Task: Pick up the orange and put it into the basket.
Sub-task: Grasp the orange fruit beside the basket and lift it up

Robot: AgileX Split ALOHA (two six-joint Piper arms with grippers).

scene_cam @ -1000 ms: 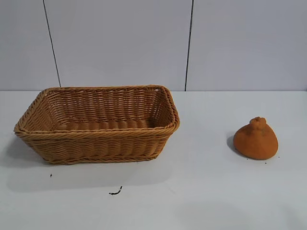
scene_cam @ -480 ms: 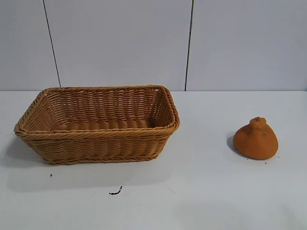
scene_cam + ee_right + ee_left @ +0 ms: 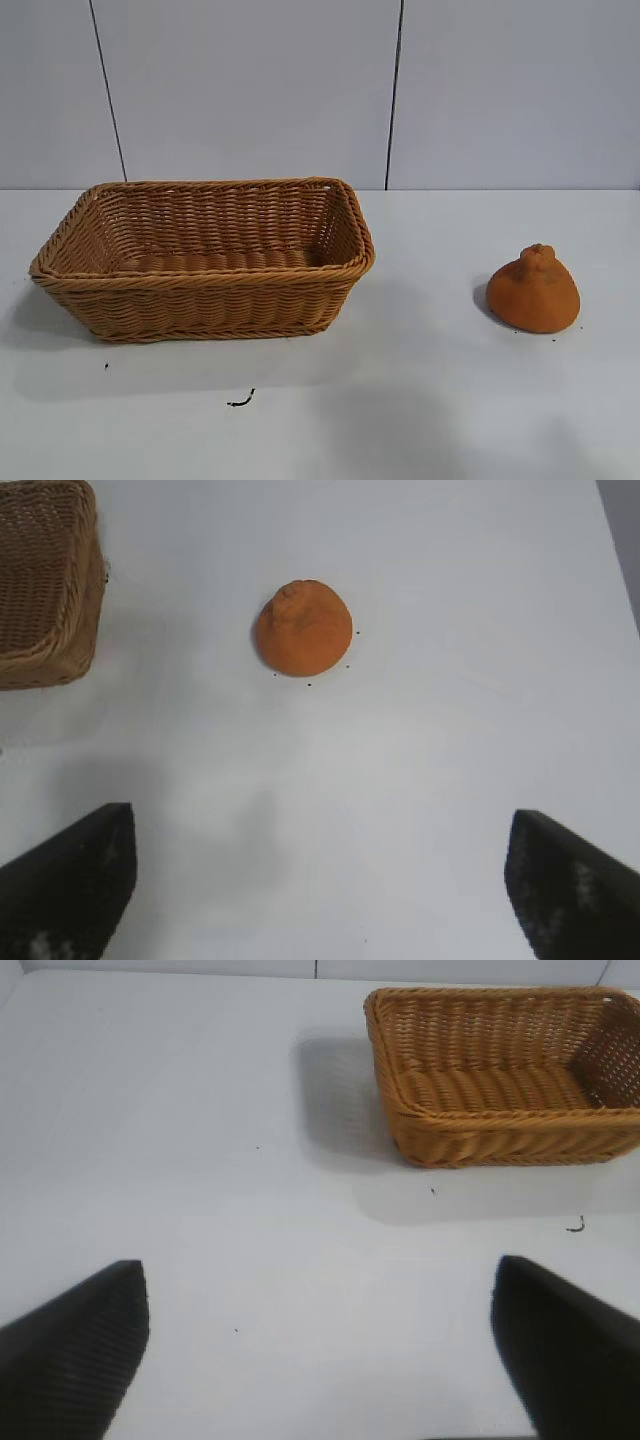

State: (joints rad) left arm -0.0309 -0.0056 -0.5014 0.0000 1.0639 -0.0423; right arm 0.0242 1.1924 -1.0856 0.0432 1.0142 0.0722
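Observation:
The knobby neck [image 3: 538,256] [image 3: 290,594] of the orange is narrower than the body below, so my right gripper will go there next and close on it.
The orange [image 3: 534,291], dull and rough-skinned with a knobby neck, sits on the white table at the right of the exterior view. The tan wicker basket [image 3: 205,300] stands empty at the left. No arm shows in the exterior view. In the right wrist view the orange [image 3: 304,628] lies ahead of my right gripper [image 3: 322,850], which is open and well apart from it, with a corner of the basket [image 3: 45,590] off to one side. My left gripper [image 3: 322,1310] is open over bare table, with the basket [image 3: 500,1140] farther off.
A small dark squiggle [image 3: 241,400] and a few dark specks lie on the table in front of the basket. A grey panelled wall [image 3: 300,90] closes the back. White tabletop stretches between basket and orange.
A faint shadow has spread over the table's near edge in the exterior view. The orange and basket have not moved.

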